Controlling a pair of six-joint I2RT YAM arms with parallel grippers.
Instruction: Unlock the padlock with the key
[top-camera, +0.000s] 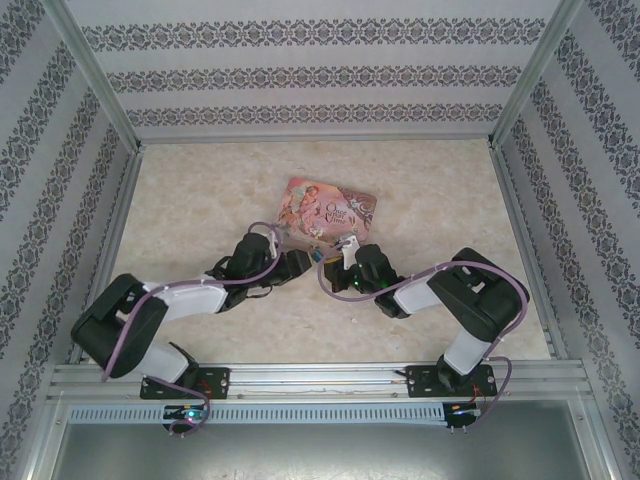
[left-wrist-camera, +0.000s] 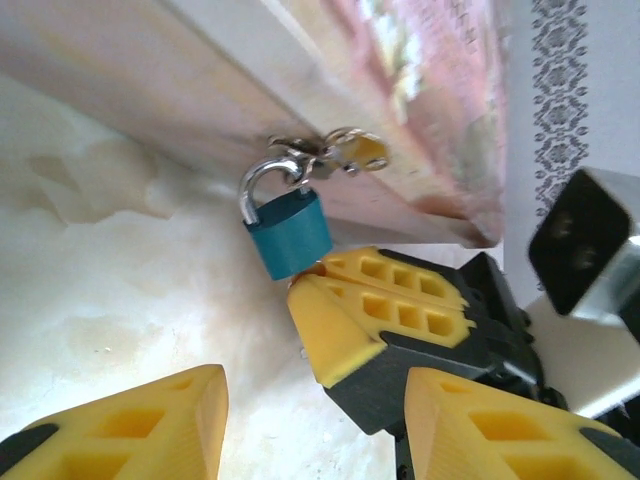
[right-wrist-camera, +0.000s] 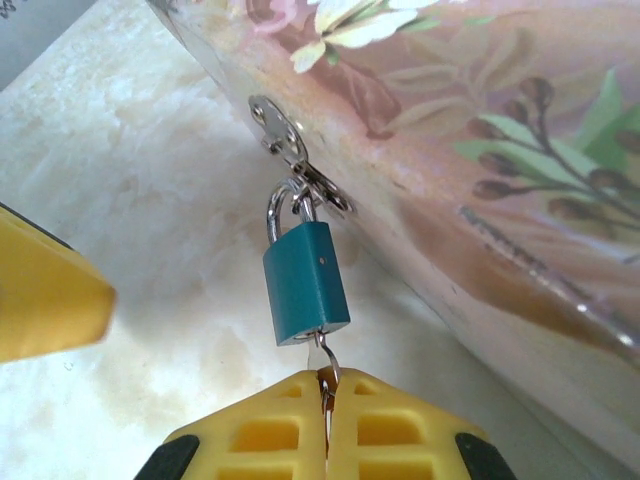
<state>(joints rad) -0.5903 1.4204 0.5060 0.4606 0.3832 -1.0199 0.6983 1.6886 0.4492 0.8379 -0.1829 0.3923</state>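
Observation:
The padlock is hanging loose from the tin's hasp, so the robot's left gripper needs to back away, then grip the padlock's body (left-wrist-camera: 290, 235) to hold it steady before the key turns.
The small teal padlock (right-wrist-camera: 305, 282) hangs by its silvery shackle (right-wrist-camera: 283, 212) from the hasp (right-wrist-camera: 285, 140) on the pink tin's (right-wrist-camera: 480, 150) side. The key (right-wrist-camera: 322, 357) sticks into the padlock's underside, and my right gripper (right-wrist-camera: 326, 400) is shut on it just below the body. In the left wrist view the padlock (left-wrist-camera: 288, 232) sits at the tip of the right gripper's yellow fingers (left-wrist-camera: 380, 300). My left gripper (left-wrist-camera: 315, 425) stands open a little short of the padlock, its fingers apart with nothing between them.
The pink illustrated tin (top-camera: 330, 208) lies flat in the middle of the pale marbled table (top-camera: 200, 200), with both arms meeting at its near edge. Patterned walls (top-camera: 60, 150) enclose the table on three sides. A metal rail (top-camera: 320, 378) runs along the near edge.

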